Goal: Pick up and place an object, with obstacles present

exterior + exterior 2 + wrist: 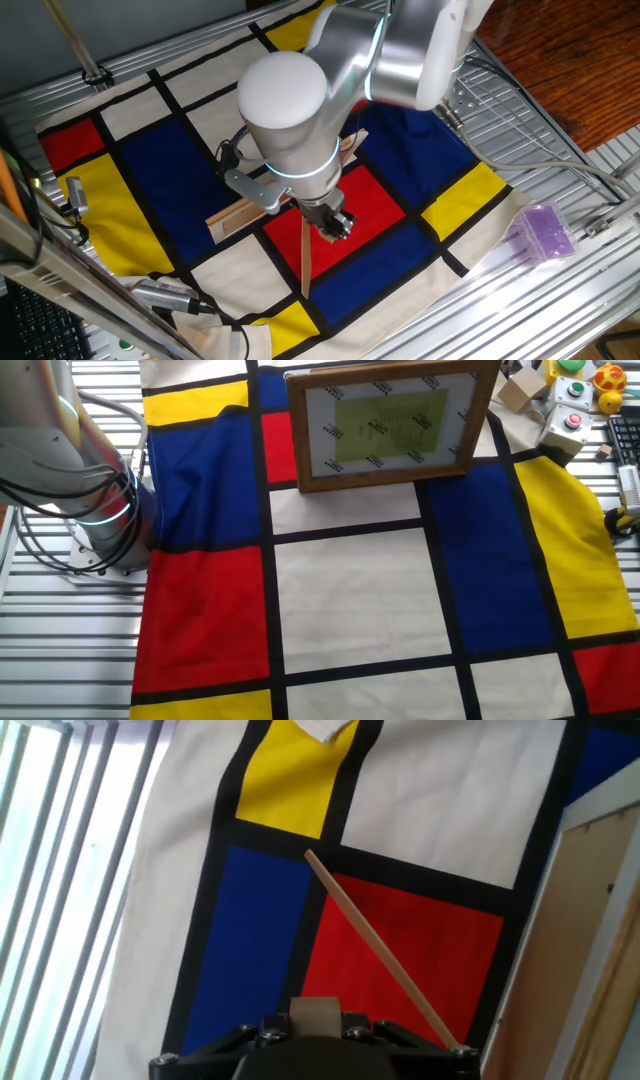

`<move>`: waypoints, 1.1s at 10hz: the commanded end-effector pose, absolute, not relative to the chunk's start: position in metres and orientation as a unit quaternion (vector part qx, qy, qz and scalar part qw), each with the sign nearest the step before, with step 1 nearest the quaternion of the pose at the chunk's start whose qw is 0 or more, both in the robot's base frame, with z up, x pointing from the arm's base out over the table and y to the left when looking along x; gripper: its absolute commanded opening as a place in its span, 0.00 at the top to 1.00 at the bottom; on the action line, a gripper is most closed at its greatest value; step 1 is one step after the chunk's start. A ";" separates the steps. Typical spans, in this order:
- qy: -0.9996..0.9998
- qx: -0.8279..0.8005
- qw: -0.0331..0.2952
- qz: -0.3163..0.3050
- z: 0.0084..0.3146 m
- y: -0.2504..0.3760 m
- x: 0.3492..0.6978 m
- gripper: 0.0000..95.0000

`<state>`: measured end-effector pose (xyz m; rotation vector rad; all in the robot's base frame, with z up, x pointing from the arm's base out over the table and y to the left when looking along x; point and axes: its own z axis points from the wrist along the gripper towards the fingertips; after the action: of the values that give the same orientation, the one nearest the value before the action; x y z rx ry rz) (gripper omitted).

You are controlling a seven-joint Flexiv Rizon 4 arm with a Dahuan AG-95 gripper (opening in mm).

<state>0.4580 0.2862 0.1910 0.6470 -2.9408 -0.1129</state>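
Note:
The wooden block, now held over the red square, will be set free by my gripper at the blue rectangle's corner [319, 283] [308, 886], beside the far tip of the thin slat.
In the hand view a tiny light-tan wooden block [315, 1012] sits between my dark fingers. My gripper [315, 1020] is shut on it, over the border between a blue and a red square. The thin slat [385, 955] runs diagonally just right of the gripper, and the wooden picture frame [590, 930] stands on edge at the far right. In one fixed view the gripper [336, 223] hangs low over the red square, by the top end of the slat [304, 255] and in front of the picture frame [240, 214]. The block is hidden there.
A purple translucent box [543, 232] lies on the metal frame at the right, off the chequered cloth [160, 170]. The other fixed view shows the arm's base [105, 520], a wooden-framed board [385, 425], and buttons and small items [565, 410] at the top right.

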 end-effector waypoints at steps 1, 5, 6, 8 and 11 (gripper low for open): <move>-0.975 0.211 0.059 -0.038 0.177 0.297 0.466 1.00; -0.980 0.189 0.051 -0.018 0.129 0.334 0.477 1.00; -0.981 0.188 0.050 -0.017 0.124 0.337 0.477 1.00; -0.979 0.201 0.040 -0.014 0.103 0.342 0.476 1.00; -0.977 0.211 0.035 -0.016 0.088 0.338 0.481 1.00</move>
<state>0.4788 0.3354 0.0874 0.6551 -3.0055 -0.0494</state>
